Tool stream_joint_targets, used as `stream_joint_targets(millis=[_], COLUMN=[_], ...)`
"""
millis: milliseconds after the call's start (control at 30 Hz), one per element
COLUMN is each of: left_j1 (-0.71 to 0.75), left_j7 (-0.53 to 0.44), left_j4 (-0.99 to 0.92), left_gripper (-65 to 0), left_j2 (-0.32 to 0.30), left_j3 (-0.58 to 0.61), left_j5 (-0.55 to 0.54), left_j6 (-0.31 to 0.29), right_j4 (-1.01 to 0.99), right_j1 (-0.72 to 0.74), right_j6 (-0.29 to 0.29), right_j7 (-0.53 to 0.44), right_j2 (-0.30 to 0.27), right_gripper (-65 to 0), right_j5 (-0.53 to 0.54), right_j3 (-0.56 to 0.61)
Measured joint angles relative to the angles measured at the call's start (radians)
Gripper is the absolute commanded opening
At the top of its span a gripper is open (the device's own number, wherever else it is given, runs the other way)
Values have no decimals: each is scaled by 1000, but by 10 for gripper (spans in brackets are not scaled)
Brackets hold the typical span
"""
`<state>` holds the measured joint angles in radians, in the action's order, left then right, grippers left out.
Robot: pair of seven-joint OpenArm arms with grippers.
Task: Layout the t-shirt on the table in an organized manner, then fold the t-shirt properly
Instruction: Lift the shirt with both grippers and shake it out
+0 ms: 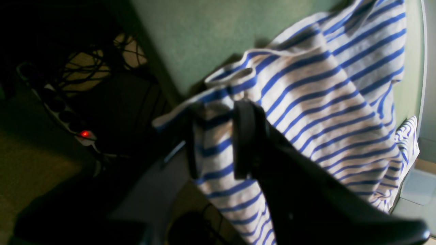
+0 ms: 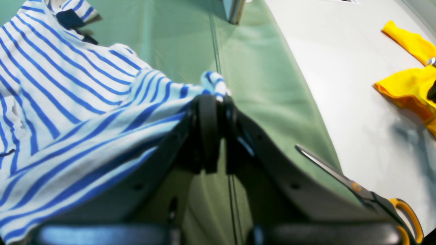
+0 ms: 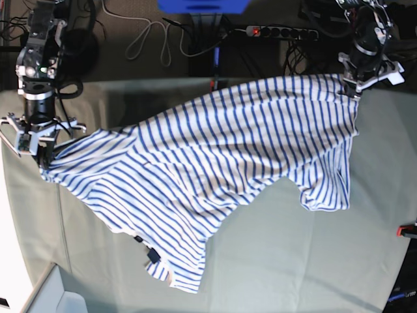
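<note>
Next, my left gripper should close on the t-shirt's edge (image 3: 355, 107) before both grippers lift, because its fingers are still open around the cloth.
The white t-shirt with thin blue stripes (image 3: 221, 156) is stretched across the pale grey-green table (image 3: 273, 261) between my two grippers. My left gripper (image 3: 350, 88) is at the table's far right edge, open around a bunched edge of the shirt (image 1: 306, 102); its fingers (image 1: 243, 136) are apart with the fabric between them. My right gripper (image 3: 40, 156) is at the left side, shut on a small bunch of the shirt's edge (image 2: 213, 81) above the table (image 2: 265, 68). The shirt's dark blue label (image 3: 148, 252) is near the front; it also shows in the right wrist view (image 2: 69, 18).
Scissors with orange handles (image 2: 368, 195) and a yellow cloth (image 2: 408, 85) lie on a white surface (image 2: 340, 68) beside the table. A power strip with a red light (image 3: 280, 30) and cables lie on the floor behind. A white box (image 3: 52, 297) sits front left.
</note>
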<state>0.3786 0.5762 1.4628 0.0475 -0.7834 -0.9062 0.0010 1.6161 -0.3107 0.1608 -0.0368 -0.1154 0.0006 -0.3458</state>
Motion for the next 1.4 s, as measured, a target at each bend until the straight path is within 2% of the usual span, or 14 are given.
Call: stream_joint_targets(millis=[233,300,367,467,500,633,833,967,1033,1200,1400], left_j1=[-8,-8,-8,-8,-8,-11,-31,-30,-27,-3,71], left_j7=[-1,0,-2,-1,-6,-14,-5,-11,-4,0,3], left_j4=[0,0,0,1,2,3,-32,-47,-36,42,278], left_gripper=[-498,-448,-366,-251,-237,-285,-485,-569,-650,-649,-648], left_j2=[0,0,0,-1,-3,-3,-3,-3,-3,0,17], left_j3=[12,29,39,43,54,67,70,67,67,68,65], left_j5=[0,0,-1,-9,-9,-5,-4,-8,-5,-3,-6], left_j6=[2,3,3,-4,-4,-4,-3,-4,-3,2,3], right_j4=[0,0,0,0,0,0,0,0,0,0,0], right_j1=[0,2,3,3,2,5,23,27,27,27,27], right_j6=[4,31,74,79,79,80,82,82,83,82,82], right_j7=[0,1,1,3,2,3,6,8,8,8,8], right_j2=[0,0,0,0,0,0,0,0,0,0,0], right_gripper=[-650,-650,-650,-650,-650,-650,-650,-650,-650,-650,-650], right_j5=[0,0,0,0,0,0,0,0,0,0,0], right_j3=[0,0,-1,-1,-1,-1,-1,-5,-5,-5,-5])
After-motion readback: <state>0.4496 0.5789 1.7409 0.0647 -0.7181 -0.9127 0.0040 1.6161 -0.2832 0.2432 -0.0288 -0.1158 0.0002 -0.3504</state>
